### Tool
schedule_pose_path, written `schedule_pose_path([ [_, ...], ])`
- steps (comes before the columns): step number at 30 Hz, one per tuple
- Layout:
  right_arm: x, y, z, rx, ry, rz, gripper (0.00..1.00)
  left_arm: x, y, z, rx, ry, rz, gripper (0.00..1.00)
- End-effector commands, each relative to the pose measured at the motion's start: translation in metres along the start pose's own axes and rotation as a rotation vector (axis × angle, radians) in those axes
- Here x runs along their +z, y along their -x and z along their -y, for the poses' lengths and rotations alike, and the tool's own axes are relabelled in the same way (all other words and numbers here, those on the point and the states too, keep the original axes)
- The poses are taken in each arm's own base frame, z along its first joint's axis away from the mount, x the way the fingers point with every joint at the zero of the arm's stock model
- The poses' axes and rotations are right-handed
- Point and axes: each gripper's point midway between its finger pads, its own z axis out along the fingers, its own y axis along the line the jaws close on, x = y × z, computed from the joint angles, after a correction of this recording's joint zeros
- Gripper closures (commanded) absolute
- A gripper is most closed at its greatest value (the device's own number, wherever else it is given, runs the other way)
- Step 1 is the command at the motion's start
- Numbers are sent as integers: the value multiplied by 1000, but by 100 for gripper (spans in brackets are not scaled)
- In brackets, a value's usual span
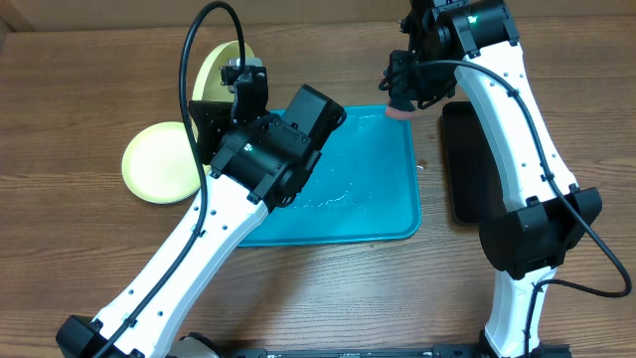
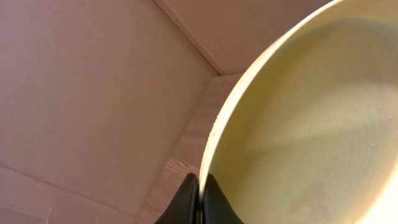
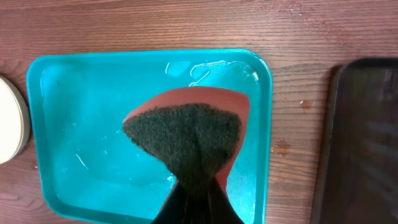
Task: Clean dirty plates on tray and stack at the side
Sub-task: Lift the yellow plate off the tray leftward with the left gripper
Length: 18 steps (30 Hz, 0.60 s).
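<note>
Next, I release my left gripper's yellow-green plate onto the plate (image 1: 169,161) lying flat beside the turquoise tray.
In the left wrist view my left gripper (image 2: 200,198) is shut on the rim of a pale yellow-green plate (image 2: 311,124). Overhead, that plate (image 1: 217,66) stands tilted on edge above the table, beyond the turquoise tray's (image 1: 383,204) far left corner. A second yellow-green plate (image 1: 157,162) lies flat on the table left of the tray; its edge (image 3: 12,124) shows in the right wrist view. My right gripper (image 3: 196,196) is shut on a pink sponge (image 3: 186,134) with a dark scouring face, held over the tray's (image 3: 74,118) far right part. The tray is wet and holds no plate.
A narrow black tray (image 1: 465,164) lies right of the turquoise tray, and its edge (image 3: 364,137) shows in the right wrist view. Water drops dot the wood between the two trays. My left arm (image 1: 268,149) crosses the tray's left side.
</note>
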Motion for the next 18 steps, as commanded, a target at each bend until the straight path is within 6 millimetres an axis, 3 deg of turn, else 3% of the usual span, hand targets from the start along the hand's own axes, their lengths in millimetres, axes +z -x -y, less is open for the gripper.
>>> schedule_pose_path([
  [1,0,0,0,-1,-2,-1,96,-7,10,-18,-71,44,45,96],
  [9,0,0,0,-1,-2,0,96,-12,21,-35,-94,147,109,96],
  [16,0,-1,0,-1,-3,-3,96,-17,22,-26,-111,102,113,96],
  [18,0,-1,0,-1,-3,-3,96,-16,16,-9,-111,7,70,96],
])
